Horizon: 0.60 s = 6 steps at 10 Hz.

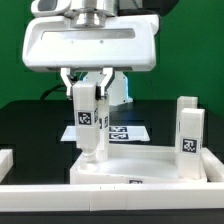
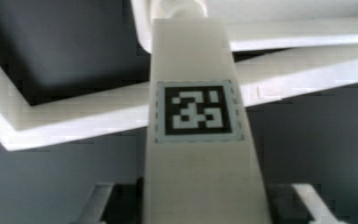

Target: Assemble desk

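Next, my gripper sets the white leg post, now held upright at the slab's corner, upright on the slab's near corner (image 1: 89, 164) (image 2: 181, 9) and lets go of it there, across from the second leg post.
My gripper (image 1: 87, 88) is shut on a white square leg post (image 1: 86, 118) with a black-and-white tag and holds it upright. The post's lower end is just above the near left corner of the white desk slab (image 1: 140, 160). A second tagged leg post (image 1: 188, 126) stands upright at the slab's right corner. In the wrist view the held leg post (image 2: 199, 120) fills the middle, running between my fingers (image 2: 108, 198), and the white front rail (image 2: 78, 125) lies beneath it. The gap between post and slab is visible in the exterior view.
The marker board (image 1: 122, 133) lies flat on the black table behind the slab. A long low white rail (image 1: 100, 192) runs along the front, and another rail end (image 1: 5, 160) sits at the exterior view's left.
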### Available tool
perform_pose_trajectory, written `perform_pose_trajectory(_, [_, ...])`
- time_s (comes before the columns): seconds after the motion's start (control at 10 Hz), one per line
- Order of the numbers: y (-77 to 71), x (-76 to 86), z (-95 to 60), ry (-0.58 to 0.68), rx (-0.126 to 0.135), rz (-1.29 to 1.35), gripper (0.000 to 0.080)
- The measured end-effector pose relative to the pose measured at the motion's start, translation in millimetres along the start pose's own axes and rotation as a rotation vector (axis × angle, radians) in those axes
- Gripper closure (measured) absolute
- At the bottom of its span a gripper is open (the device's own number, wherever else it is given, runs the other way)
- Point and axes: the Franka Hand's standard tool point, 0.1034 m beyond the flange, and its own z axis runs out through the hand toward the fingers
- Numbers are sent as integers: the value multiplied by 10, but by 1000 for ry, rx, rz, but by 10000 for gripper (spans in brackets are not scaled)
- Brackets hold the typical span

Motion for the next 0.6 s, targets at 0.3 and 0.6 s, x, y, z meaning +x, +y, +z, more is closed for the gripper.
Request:
perform_pose_trajectory(0.3, [-76,-49,90,21,-7,-15,511])
perform_pose_trajectory(0.6, [-103,-57,185,24,-15,-27,511])
